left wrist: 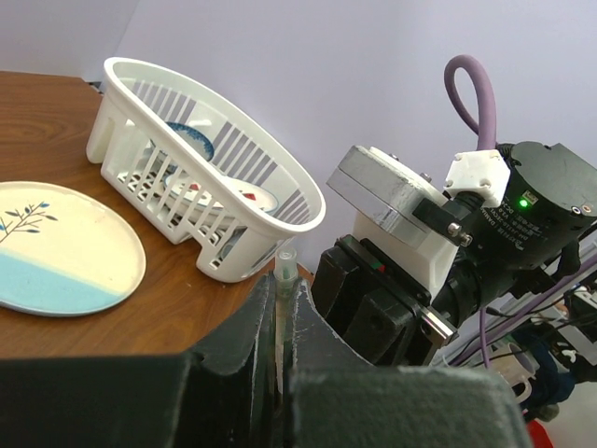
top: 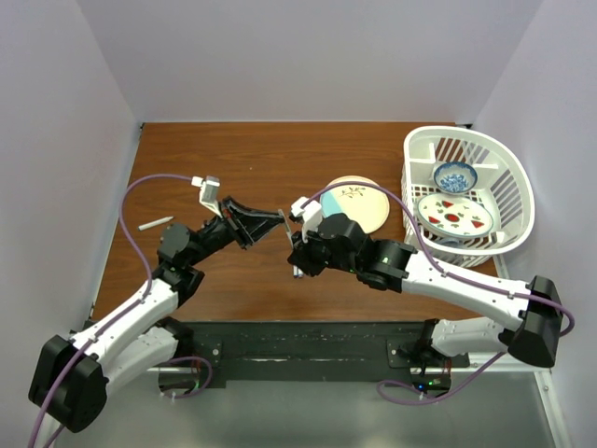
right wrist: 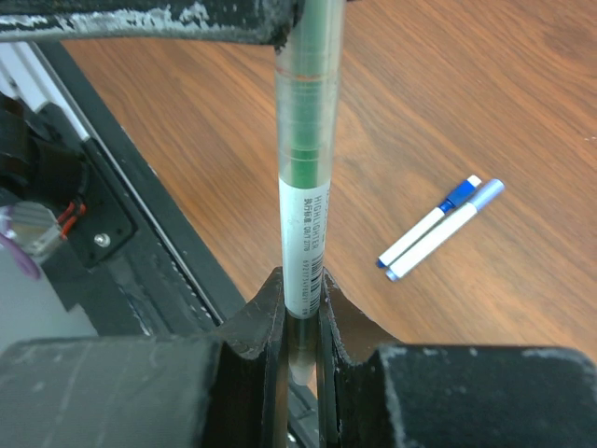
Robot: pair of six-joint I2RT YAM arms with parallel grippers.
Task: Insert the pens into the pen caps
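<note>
The robot's left gripper needs to release the see-through pen with the white label beside the blue-capped pens, away from the plate (top: pixel 290 264).
A pale pen (right wrist: pixel 303 215) with green ink showing inside stands upright in my right gripper (right wrist: pixel 301 299), which is shut on its lower end. Its upper end runs into a translucent green pen cap (right wrist: pixel 322 28) at the fingers (right wrist: pixel 168 19) of my left gripper. In the left wrist view the left gripper (left wrist: pixel 283 291) is shut on that cap (left wrist: pixel 285 264), whose end pokes out between the tips. From above, the two grippers (top: pixel 283 218) (top: pixel 298 246) meet over the table's middle. Two more pens (right wrist: pixel 438 229) with blue caps lie side by side on the wood (top: pixel 156 223).
A cream and blue plate (top: pixel 354 203) lies just right of the grippers. A white basket (top: pixel 511 182) at the right holds a blue bowl (top: pixel 455 175) and a strawberry plate (top: pixel 454 215). The black base rail (right wrist: pixel 140 233) runs along the near edge.
</note>
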